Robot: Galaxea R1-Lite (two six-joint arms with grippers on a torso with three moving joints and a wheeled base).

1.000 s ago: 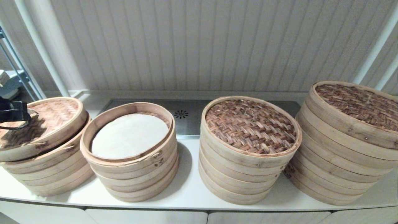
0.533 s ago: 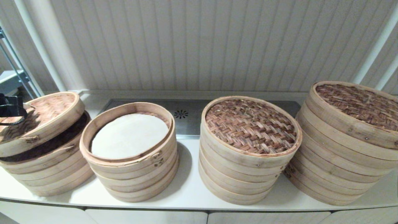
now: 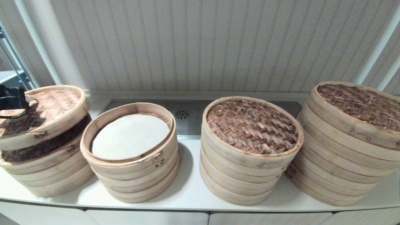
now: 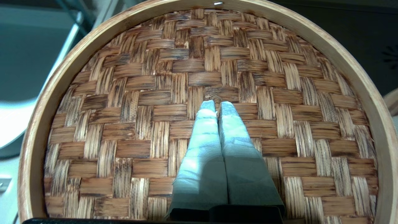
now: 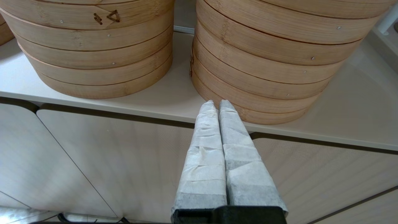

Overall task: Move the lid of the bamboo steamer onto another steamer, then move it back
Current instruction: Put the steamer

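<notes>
My left gripper should release the bamboo steamer lid tilted across the uncovered steamer's rim (image 3: 107, 120), so that it overlaps the stack beside it.
The woven bamboo steamer lid (image 3: 50, 106) hangs tilted above the leftmost steamer stack (image 3: 47, 172), its right edge highest, with a dark gap beneath it. My left gripper (image 4: 217, 105) is shut on the small loop handle at the middle of the lid (image 4: 155, 93). Its black body shows at the head view's far left edge. Beside it stands an uncovered steamer (image 3: 131, 162) with a white liner (image 3: 129, 136) inside. My right gripper (image 5: 217, 104) is shut and empty, low in front of the counter edge.
Two more lidded steamer stacks stand to the right, one in the middle (image 3: 251, 125) and a taller one at far right (image 3: 359, 103). A steel drain panel (image 3: 187, 117) lies behind them. The white counter (image 5: 174, 102) ends above cabinet doors.
The lid has lifted off the leftmost stack and risen, tilting with its right side up. The dark inside of that stack now shows. The right arm has not moved.
</notes>
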